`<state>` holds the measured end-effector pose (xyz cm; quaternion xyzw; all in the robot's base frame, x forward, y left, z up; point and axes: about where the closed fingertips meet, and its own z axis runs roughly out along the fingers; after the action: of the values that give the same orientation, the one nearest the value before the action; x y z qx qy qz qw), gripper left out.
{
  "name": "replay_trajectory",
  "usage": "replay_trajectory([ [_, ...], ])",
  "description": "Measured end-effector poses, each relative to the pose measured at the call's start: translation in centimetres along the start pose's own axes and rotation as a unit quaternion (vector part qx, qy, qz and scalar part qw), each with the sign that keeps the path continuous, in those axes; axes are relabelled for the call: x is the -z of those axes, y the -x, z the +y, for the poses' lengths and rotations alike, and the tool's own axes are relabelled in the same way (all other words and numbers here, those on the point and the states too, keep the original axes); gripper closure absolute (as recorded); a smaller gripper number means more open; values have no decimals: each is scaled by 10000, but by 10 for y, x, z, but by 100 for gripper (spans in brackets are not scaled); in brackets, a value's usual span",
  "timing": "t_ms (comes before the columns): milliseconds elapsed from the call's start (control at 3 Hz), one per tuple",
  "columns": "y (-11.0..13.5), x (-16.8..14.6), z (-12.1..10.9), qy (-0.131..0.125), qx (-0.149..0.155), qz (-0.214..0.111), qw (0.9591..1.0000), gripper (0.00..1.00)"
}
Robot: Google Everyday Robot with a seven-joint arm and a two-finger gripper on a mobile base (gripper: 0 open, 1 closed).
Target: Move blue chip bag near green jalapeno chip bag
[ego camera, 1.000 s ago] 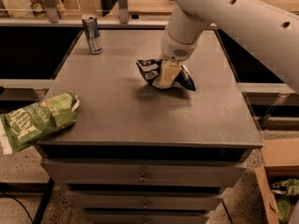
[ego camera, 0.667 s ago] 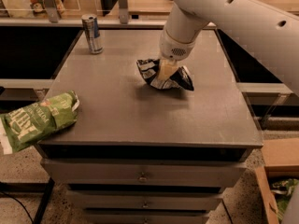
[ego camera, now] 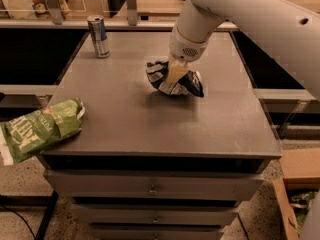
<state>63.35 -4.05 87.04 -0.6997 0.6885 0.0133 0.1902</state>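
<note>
Next, I release the blue chip bag from my gripper on the grey cabinet top in front of the drink can (ego camera: 117, 91).
The blue chip bag (ego camera: 172, 79) is a small crumpled navy foil bag with white markings, lying near the middle of the grey cabinet top (ego camera: 150, 119). My gripper (ego camera: 175, 74) comes down from the upper right on a white arm and is closed on the top of the bag. The green jalapeno chip bag (ego camera: 37, 129) lies at the front left corner of the top, hanging partly over the left edge, well apart from the blue bag.
A slim blue-and-silver drink can (ego camera: 98, 36) stands at the back left of the top. Drawers (ego camera: 152, 188) are below the front edge. A cardboard box (ego camera: 298, 194) with green packets sits on the floor at the lower right.
The gripper and the blue chip bag have shifted slightly to the left together. The green bag and the can have not moved.
</note>
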Motion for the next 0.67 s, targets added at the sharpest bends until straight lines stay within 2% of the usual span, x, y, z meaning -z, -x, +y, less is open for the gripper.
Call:
replay_trajectory([
  [333,19,13,6,1,114,-154,9998,100],
  [667,49,37,22,-37,384,-298,9988,100],
])
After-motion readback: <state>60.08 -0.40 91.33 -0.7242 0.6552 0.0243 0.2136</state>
